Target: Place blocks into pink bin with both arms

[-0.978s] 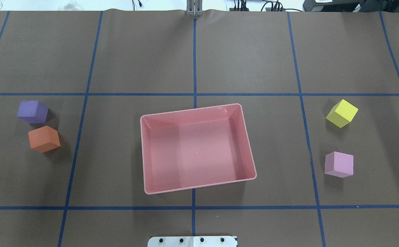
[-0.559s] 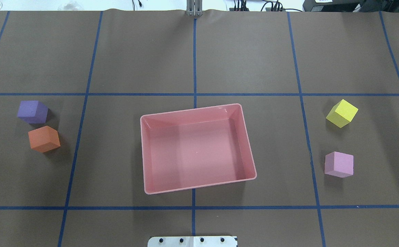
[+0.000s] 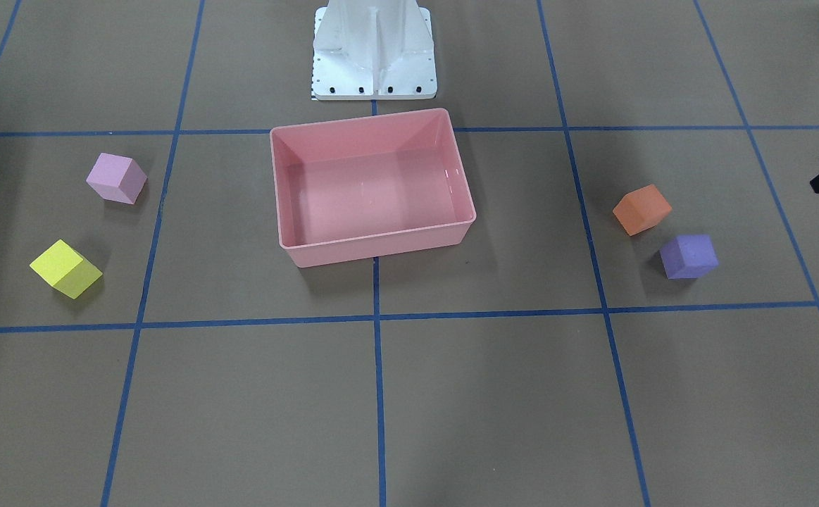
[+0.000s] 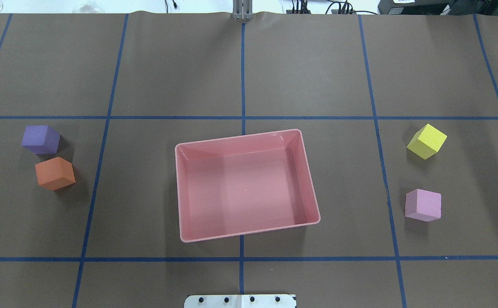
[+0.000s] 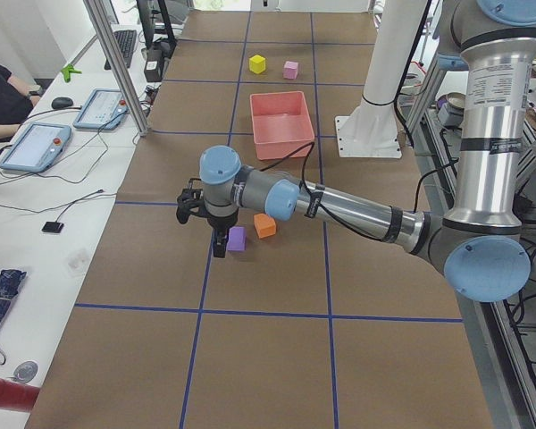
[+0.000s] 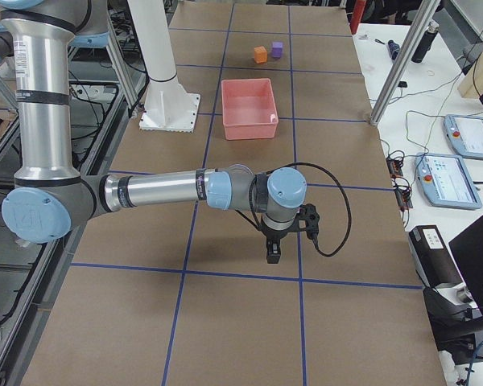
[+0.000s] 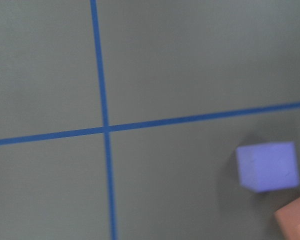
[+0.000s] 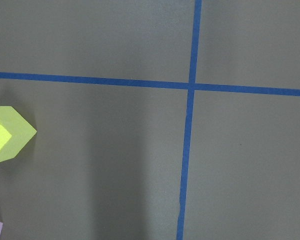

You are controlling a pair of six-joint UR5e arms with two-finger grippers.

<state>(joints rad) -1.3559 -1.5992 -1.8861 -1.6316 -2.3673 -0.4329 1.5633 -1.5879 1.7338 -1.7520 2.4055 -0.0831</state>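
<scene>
The orange block beside the purple block is next for my left gripper, which should go there and close on its opposite sides (image 3: 644, 203) from above.
The pink bin (image 4: 244, 188) stands empty at the table's middle, also in the front view (image 3: 370, 190). The purple block (image 4: 40, 139) and orange block (image 4: 55, 173) lie left of it, close together. The yellow block (image 4: 427, 141) and pink-lilac block (image 4: 423, 205) lie to its right. My left gripper (image 5: 217, 239) hangs just outside the purple block (image 5: 237, 238); I cannot tell if it is open. My right gripper (image 6: 272, 251) hangs beyond the right-hand blocks; I cannot tell its state. The left wrist view shows the purple block (image 7: 268, 165), the right wrist view the yellow block (image 8: 5, 134).
The white base pedestal (image 3: 374, 49) stands behind the bin on the robot's side. Blue tape lines grid the brown table cover. Side tables with tablets (image 5: 36, 143) and cables run along the far long edge, with upright metal posts (image 5: 116, 63).
</scene>
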